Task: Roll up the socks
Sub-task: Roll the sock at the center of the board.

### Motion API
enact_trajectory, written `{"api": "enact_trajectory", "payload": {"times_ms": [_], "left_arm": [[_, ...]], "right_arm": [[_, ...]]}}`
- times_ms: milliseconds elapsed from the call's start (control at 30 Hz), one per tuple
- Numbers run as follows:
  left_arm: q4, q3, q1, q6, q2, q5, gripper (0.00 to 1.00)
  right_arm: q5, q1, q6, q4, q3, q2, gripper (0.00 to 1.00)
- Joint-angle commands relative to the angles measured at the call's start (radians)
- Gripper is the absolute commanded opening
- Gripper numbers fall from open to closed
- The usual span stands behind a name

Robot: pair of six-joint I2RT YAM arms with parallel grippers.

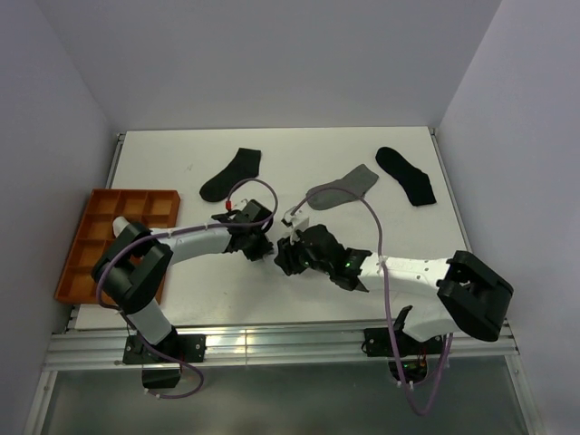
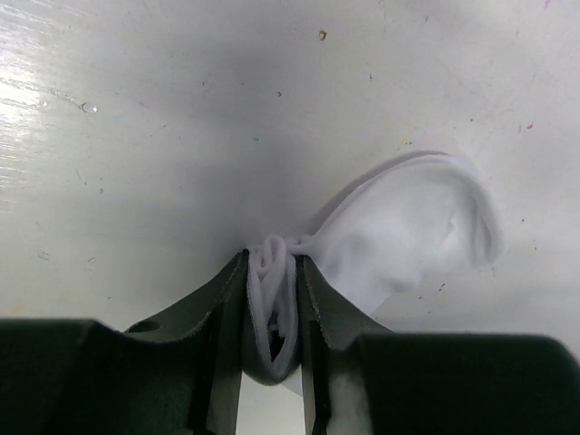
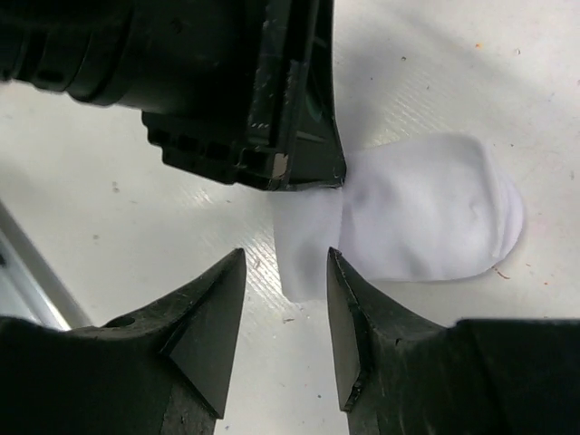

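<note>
Next, my left gripper opens and takes a fuller fold (image 2: 324,256) close by before it rolls further, because it pinches only a narrow fold of the white sock's bunched end.
A white sock (image 2: 408,236) lies on the white table, its bunched end pinched between the fingers of my left gripper (image 2: 272,258), which is shut on it. In the right wrist view the same white sock (image 3: 426,217) spreads out to the right. A flat flap of it reaches down between the fingers of my right gripper (image 3: 285,254), which is open and not gripping it. The left gripper's black body (image 3: 227,82) sits just above. From above, the left gripper (image 1: 258,243) and right gripper (image 1: 285,254) meet mid-table and hide the white sock.
A grey sock (image 1: 344,188) and two black socks (image 1: 231,175) (image 1: 406,175) lie flat farther back. An orange compartment tray (image 1: 100,263) stands at the left edge with a white bundle (image 1: 118,222) in one cell. The table's near edge runs just behind the arm bases.
</note>
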Motion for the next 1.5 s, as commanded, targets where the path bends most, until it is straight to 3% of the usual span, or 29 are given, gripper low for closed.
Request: {"api": "enact_trajectory", "payload": {"times_ms": [0, 367, 800, 900, 967, 1033, 1200, 1333, 1467], "left_arm": [[-0.169, -0.01, -0.008, 0.058, 0.044, -0.023, 0.28], [-0.146, -0.028, -0.008, 0.056, 0.07, 0.002, 0.28], [-0.111, -0.111, 0.043, 0.086, 0.005, 0.031, 0.3], [-0.102, -0.142, 0.07, 0.102, -0.037, 0.035, 0.3], [-0.096, -0.152, 0.081, 0.118, -0.058, 0.035, 0.31], [-0.082, -0.163, 0.095, 0.125, -0.069, 0.043, 0.34], [-0.05, -0.172, 0.122, 0.124, -0.089, 0.058, 0.5], [-0.031, -0.171, 0.141, 0.113, -0.121, 0.051, 0.66], [-0.002, -0.169, 0.164, 0.121, -0.17, 0.016, 0.73]], "right_arm": [[0.221, 0.067, -0.094, 0.037, 0.001, 0.008, 0.48], [0.353, 0.238, -0.165, 0.004, 0.109, 0.212, 0.47], [0.573, 0.275, -0.129, -0.191, 0.248, 0.498, 0.41], [0.568, 0.269, -0.116, -0.214, 0.267, 0.528, 0.28], [0.56, 0.261, -0.117, -0.22, 0.273, 0.535, 0.11], [0.528, 0.256, -0.123, -0.216, 0.27, 0.531, 0.0], [0.332, 0.223, -0.125, -0.185, 0.229, 0.439, 0.0], [0.086, 0.155, -0.105, -0.191, 0.215, 0.382, 0.0], [-0.096, 0.082, -0.1, -0.22, 0.224, 0.359, 0.0]]}}
